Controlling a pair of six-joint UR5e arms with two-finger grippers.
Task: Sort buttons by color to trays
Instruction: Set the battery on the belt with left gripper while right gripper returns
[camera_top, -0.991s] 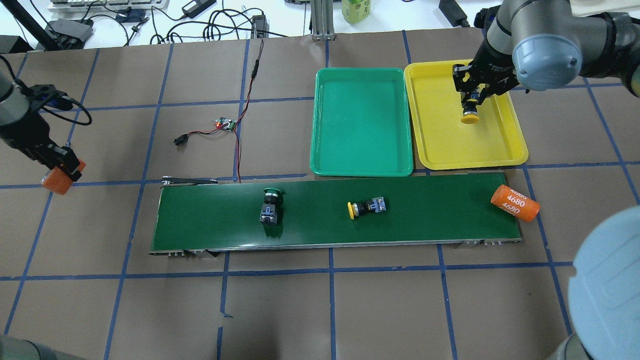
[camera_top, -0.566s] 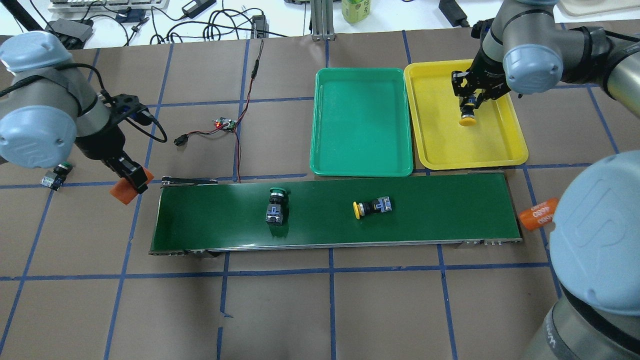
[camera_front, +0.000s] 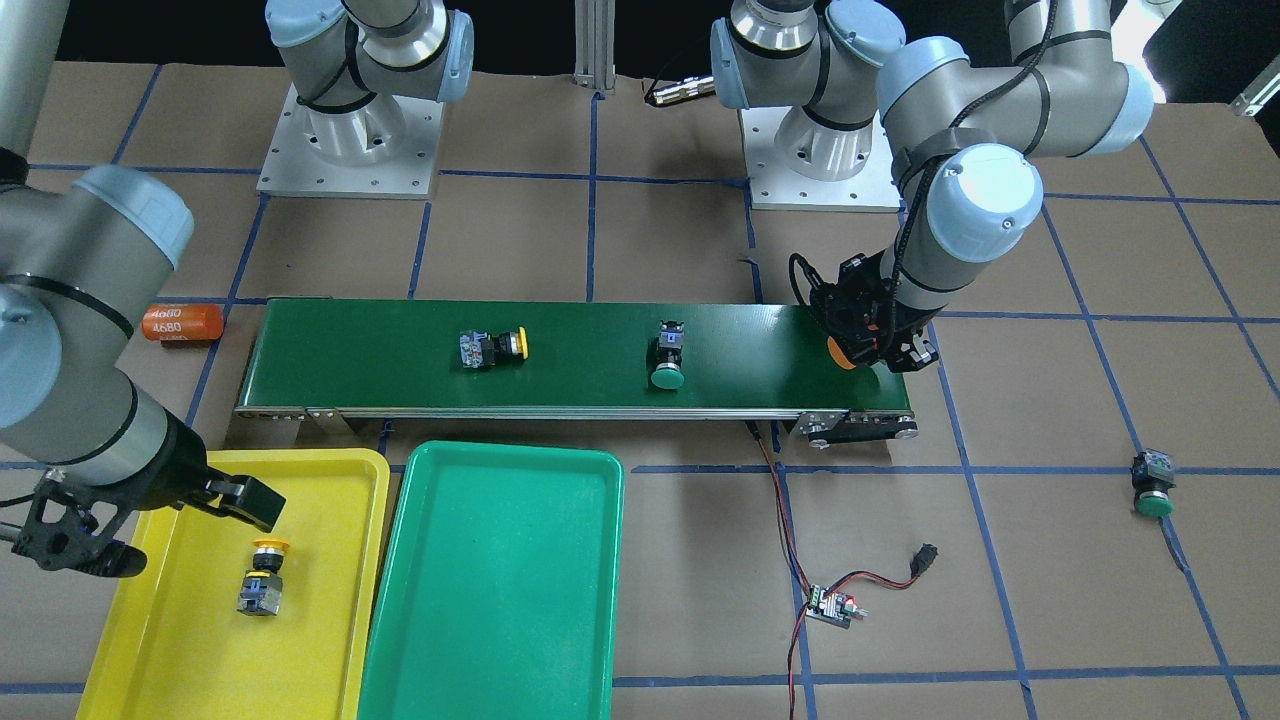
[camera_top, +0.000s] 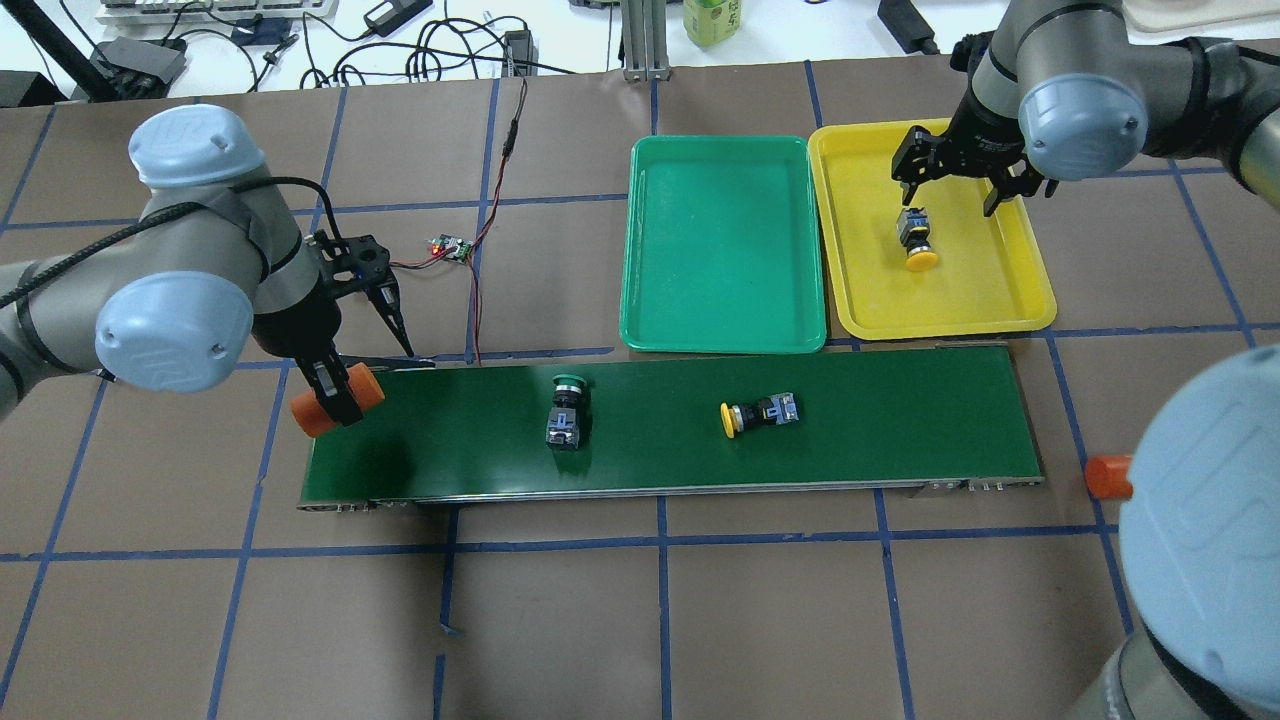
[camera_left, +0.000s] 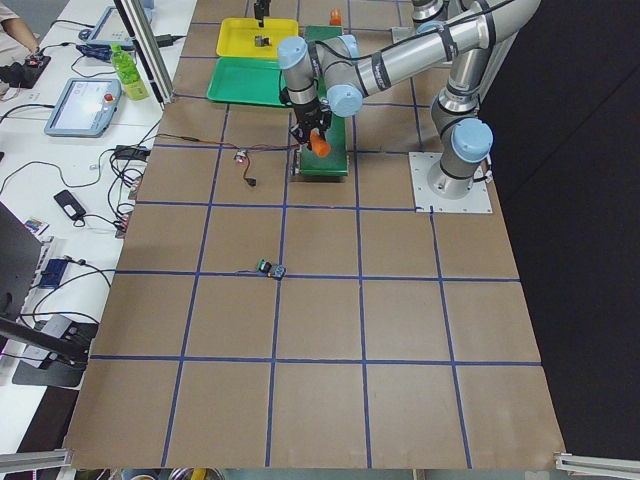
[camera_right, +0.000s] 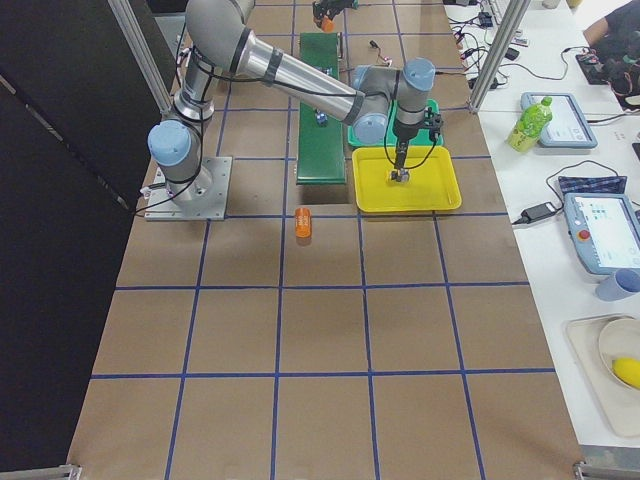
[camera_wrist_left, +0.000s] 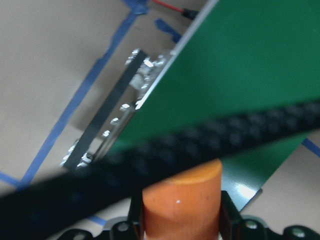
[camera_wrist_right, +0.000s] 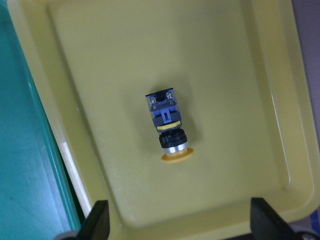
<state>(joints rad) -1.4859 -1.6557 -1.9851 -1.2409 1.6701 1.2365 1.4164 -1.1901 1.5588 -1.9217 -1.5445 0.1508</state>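
The robot's right gripper should next close on the square body (camera_front: 475, 350) of the yellow-capped button on the belt, because that button still needs to be sorted.
My right gripper (camera_top: 951, 185) hangs open over the yellow tray (camera_top: 870, 280). A yellow-capped button (camera_top: 915, 240) lies free on its side in that tray, below the spread fingers (camera_wrist_right: 97, 220) in the right wrist view. The green tray (camera_top: 720, 250) beside it holds nothing. On the belt lie a green-capped button (camera_top: 565, 410) and a yellow-capped button (camera_top: 758, 412). Another green-capped button (camera_front: 1152, 483) sits on the table far out on the left arm's side. My left gripper (camera_top: 335, 400) is shut on an orange cylinder (camera_wrist_left: 182, 200) at the belt's left end.
The dark-green conveyor belt (camera_top: 900, 420) runs across the table in front of both trays. A second orange cylinder (camera_top: 1105, 477) lies on the table off the belt's right end. A small circuit board (camera_top: 450, 247) with red and black wires lies behind the belt's left part.
The right gripper opened and let go of the yellow-capped button, which now lies in the yellow tray. The left arm swung right with its orange cylinder. Belt buttons drifted right; the loose cylinder left the belt.
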